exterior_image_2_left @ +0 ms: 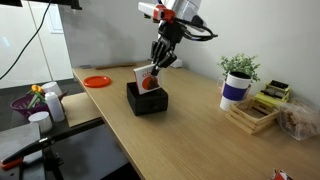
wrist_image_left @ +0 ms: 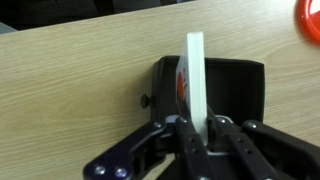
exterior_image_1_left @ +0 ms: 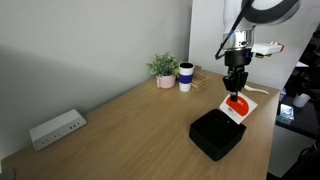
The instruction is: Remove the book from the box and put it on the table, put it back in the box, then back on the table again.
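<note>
My gripper is going to release the book upright inside the black box [exterior_image_1_left: 228,121] [wrist_image_left: 172,106], along the box's side with the small knob. The book now hangs just above the box.
My gripper [exterior_image_1_left: 236,84] [exterior_image_2_left: 160,64] is shut on the top edge of the book [exterior_image_1_left: 236,106] [exterior_image_2_left: 148,80], a small white book with a red-orange patch. The book hangs upright and tilted just above the black box [exterior_image_1_left: 218,134] [exterior_image_2_left: 147,99]. In the wrist view the book [wrist_image_left: 195,75] shows edge-on between the fingers [wrist_image_left: 198,128], with the box [wrist_image_left: 238,88] right beneath it. I cannot tell if its lower edge touches the box. The box stands on the wood-grain table [exterior_image_1_left: 130,130] [exterior_image_2_left: 200,130] near its edge.
A potted plant [exterior_image_1_left: 163,68] [exterior_image_2_left: 238,68] and a white-blue cup [exterior_image_1_left: 186,77] [exterior_image_2_left: 234,90] stand at the back. A power strip [exterior_image_1_left: 57,128] lies by the wall. An orange plate [exterior_image_2_left: 97,81] [wrist_image_left: 308,18] and a wooden tray [exterior_image_2_left: 255,115] are also on the table.
</note>
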You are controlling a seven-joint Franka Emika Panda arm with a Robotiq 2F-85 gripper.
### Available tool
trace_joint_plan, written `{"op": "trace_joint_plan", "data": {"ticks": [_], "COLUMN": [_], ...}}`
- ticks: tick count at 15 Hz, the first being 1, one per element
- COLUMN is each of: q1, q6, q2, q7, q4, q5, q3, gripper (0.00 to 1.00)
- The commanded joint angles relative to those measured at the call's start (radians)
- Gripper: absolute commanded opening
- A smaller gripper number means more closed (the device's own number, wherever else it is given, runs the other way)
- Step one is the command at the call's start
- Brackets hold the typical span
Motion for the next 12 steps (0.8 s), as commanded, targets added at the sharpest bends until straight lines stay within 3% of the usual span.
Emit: {"op": "trace_joint_plan", "data": {"ticks": [1,12], "q1": [-0.033,-0.054], "q6": [-0.034,-0.037], "q2": [0.065,0.161], "q7": [-0.094,-0.145], "q4": [0.072,0.131], "q5": [0.033,0.094], "q3": [0.013,0.025], "gripper": [0.04,0.04]}}
